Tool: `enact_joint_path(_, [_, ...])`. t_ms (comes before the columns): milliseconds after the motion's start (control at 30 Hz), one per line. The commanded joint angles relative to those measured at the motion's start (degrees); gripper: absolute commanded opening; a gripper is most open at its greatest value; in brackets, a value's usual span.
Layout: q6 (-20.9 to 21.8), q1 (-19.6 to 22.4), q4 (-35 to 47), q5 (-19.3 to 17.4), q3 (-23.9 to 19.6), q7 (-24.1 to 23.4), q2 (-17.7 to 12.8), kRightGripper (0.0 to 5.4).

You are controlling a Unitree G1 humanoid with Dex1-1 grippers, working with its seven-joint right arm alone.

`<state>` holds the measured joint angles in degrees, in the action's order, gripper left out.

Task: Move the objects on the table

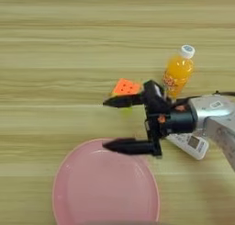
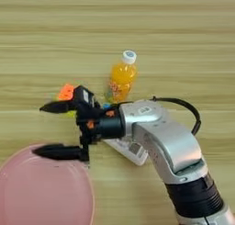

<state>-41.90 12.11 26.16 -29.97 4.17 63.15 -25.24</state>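
Note:
I need to next move my right gripper to the lower body (image 1: 174, 81) of the orange juice bottle, well below its white cap, and close it there.
My right gripper (image 1: 106, 124) is open, its two black fingers spread wide above the table, pointing left. The upper finger (image 1: 123, 100) lies across the front of the orange-yellow puzzle cube (image 1: 126, 87); the lower finger (image 1: 131, 147) hangs over the far rim of the large pink plate (image 1: 105, 192). The orange juice bottle (image 1: 177, 73) with its white cap stands upright behind the gripper's wrist. The white remote control (image 1: 190, 144) lies partly under the forearm. The blue tube is hidden behind the gripper. Nothing is held.
The silver forearm (image 2: 170, 146) comes in from the lower right, with a black cable looping over it. Bare tan wooden table (image 1: 55, 49) stretches across the far side and the left.

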Motion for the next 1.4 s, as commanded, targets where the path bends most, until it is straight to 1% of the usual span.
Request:
enact_joint_path(33, [4.2, 3.85, 1.9, -3.58, -9.65, -8.29, 2.33, 5.37])
enact_joint_path(100, [6.98, 4.84, 1.5, -4.26, -14.27, -11.76, 2.95, 5.37])
enact_joint_path(200, [11.08, 6.43, 0.42, -3.74, -19.22, -15.94, 3.05, 5.37])
enact_joint_path(267, [14.01, 7.82, -1.58, -2.81, -22.99, -19.08, 2.08, 5.37])
enact_joint_path(333, [17.96, 9.01, -4.05, -0.84, -26.12, -21.73, 0.78, 5.37])
enact_joint_path(400, [21.31, 9.39, -6.11, 1.25, -27.15, -22.6, -0.66, 5.37])
enact_joint_path(433, [22.29, 9.4, -6.88, 1.95, -27.26, -22.81, -1.26, 5.37])
enact_joint_path(533, [25.24, 8.78, -10.16, 5.55, -26.66, -23.59, -3.26, 5.37])
enact_joint_path(633, [25.83, 8.06, -12.58, 7.15, -25.87, -23.53, -4.41, 5.37])
enact_joint_path(700, [25.21, 7.47, -13.61, 7.76, -25.32, -23.78, -4.87, 5.37])
enact_joint_path(767, [24.62, 6.54, -14.3, 7.52, -24.72, -23.32, -5.02, 5.37])
enact_joint_path(833, [24.6, 6.0, -14.95, 7.48, -24.19, -22.92, -5.13, 5.37])
enact_joint_path(1067, [23.01, 5.5, -20.46, 9.39, -21.95, -25.35, -4.12, 5.37])
enact_joint_path(1167, [24.21, 5.22, -23.0, 11.64, -20.4, -26.81, -3.52, 5.37])
enact_joint_path(1267, [24.78, 5.19, -23.79, 12.39, -19.43, -27.34, -3.18, 5.37])
enact_joint_path(1400, [25.92, 5.31, -25.52, 14.73, -17.87, -28.48, -2.93, 5.37])
